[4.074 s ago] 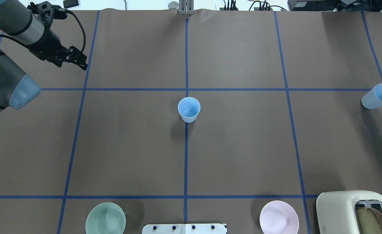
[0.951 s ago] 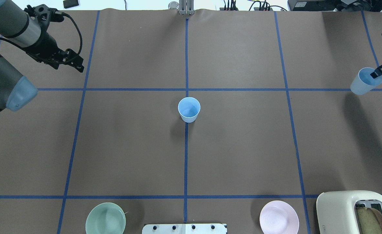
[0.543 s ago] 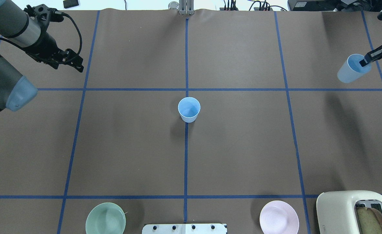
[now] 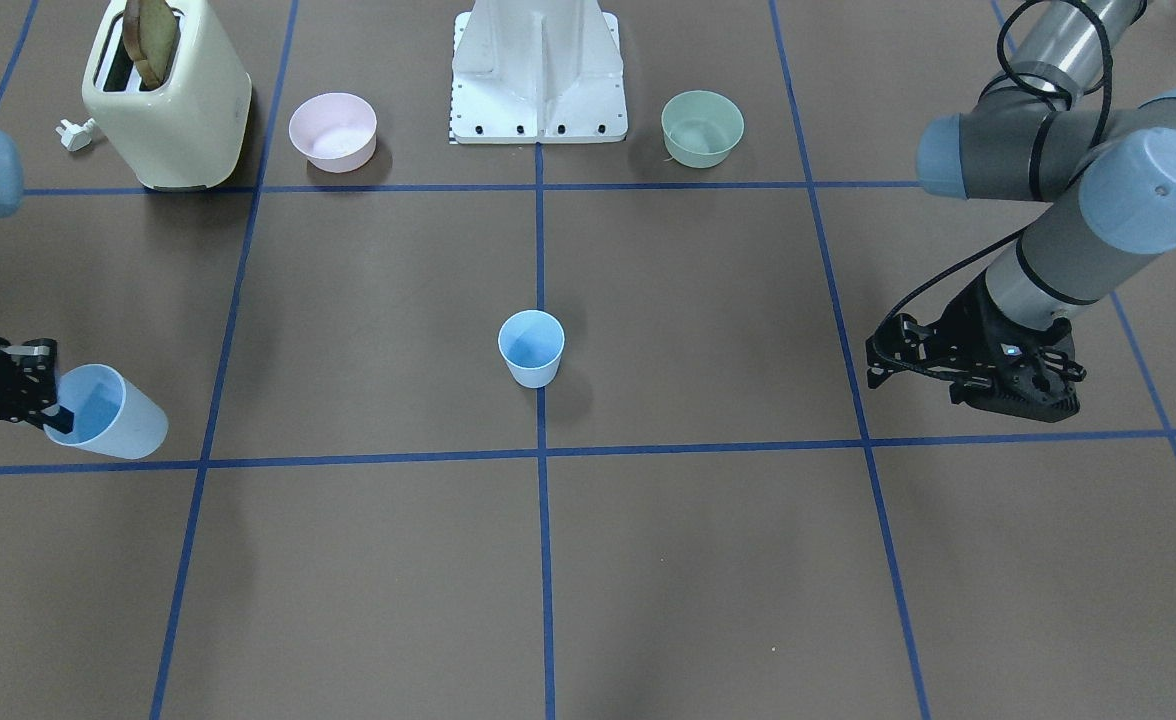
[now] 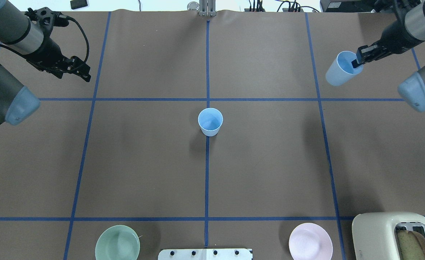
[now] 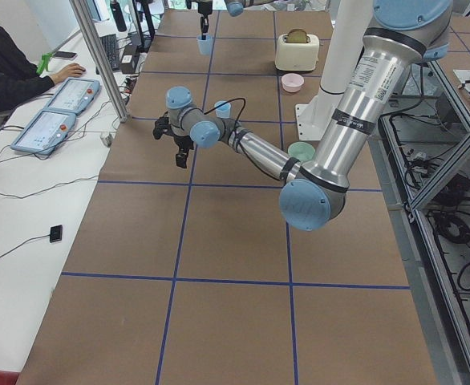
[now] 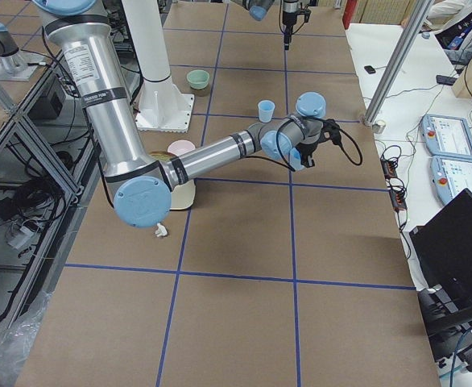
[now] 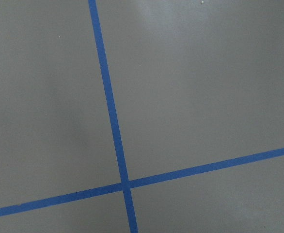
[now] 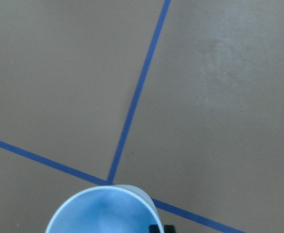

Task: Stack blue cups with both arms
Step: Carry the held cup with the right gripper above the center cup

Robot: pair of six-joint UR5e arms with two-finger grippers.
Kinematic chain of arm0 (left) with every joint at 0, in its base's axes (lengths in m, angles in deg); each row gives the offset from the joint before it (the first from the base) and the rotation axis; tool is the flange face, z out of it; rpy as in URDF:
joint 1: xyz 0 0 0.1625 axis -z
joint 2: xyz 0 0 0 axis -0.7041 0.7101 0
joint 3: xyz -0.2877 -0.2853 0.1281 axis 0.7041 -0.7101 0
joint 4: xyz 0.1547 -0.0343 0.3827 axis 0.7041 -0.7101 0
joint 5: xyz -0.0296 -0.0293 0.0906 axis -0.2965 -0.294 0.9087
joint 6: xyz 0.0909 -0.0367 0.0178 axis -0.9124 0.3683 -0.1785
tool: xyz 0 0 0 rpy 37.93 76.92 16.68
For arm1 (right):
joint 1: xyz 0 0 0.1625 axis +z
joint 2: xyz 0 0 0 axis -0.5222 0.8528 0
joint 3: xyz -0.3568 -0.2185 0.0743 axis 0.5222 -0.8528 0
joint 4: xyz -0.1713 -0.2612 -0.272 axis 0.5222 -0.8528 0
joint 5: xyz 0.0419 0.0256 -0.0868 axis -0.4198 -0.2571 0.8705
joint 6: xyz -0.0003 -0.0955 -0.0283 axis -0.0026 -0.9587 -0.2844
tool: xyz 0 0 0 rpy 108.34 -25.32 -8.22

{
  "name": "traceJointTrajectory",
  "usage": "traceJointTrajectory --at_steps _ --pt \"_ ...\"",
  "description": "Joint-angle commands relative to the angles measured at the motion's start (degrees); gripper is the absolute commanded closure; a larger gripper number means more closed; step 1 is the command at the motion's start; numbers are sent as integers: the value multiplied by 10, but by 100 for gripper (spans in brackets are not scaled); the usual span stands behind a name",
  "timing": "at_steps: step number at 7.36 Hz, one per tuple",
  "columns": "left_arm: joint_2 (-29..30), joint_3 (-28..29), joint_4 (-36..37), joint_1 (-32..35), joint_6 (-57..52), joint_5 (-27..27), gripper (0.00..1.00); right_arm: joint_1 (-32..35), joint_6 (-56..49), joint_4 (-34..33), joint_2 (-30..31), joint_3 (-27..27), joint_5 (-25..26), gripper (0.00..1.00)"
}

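Next, I let go of the second blue cup, now held tilted above the table, with my right gripper inside the blue cup [image 4: 531, 341] that stands upright on the middle tape line.
One blue cup [image 5: 210, 121] stands upright at the table's centre, on the middle tape line; it also shows in the front view [image 4: 531, 347]. My right gripper [image 5: 356, 60] is shut on the rim of the second blue cup [image 5: 339, 74], one finger inside it, and holds it tilted above the far right of the table. That cup also shows in the front view [image 4: 108, 415] and at the bottom of the right wrist view [image 9: 103, 211]. My left gripper [image 5: 85, 73] is open and empty over the far left, well away from both cups.
A pale green bowl [image 5: 117, 245], a pink bowl [image 5: 310, 245] and a cream toaster [image 5: 396, 234] with bread in it stand along the near edge. The white pedestal [image 5: 205, 254] is between the bowls. Blue tape lines cross the brown table.
My right gripper has lifted its blue cup and carried it left and farther from the robot, toward the table's middle. The left arm has barely moved. The centre cup has not moved.
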Motion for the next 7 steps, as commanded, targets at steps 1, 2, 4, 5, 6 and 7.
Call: traceJointTrajectory --at_steps 1,2,4,5,6,7 --pt "0 0 0 1 0 1 3 -47 88 -2 -40 14 27 100" --pt "0 0 1 4 0 -1 3 -59 121 -24 -68 15 32 100" --pt "0 0 2 16 -1 -5 3 -127 134 -127 -119 61 102 100" --pt "-11 -1 2 20 -17 -5 3 -151 183 -142 -143 64 112 100" --pt "-18 -1 2 28 -37 -5 3 -198 228 -142 -168 63 162 100" --pt "-30 0 3 40 -56 -6 3 -233 260 -143 -182 62 190 100"
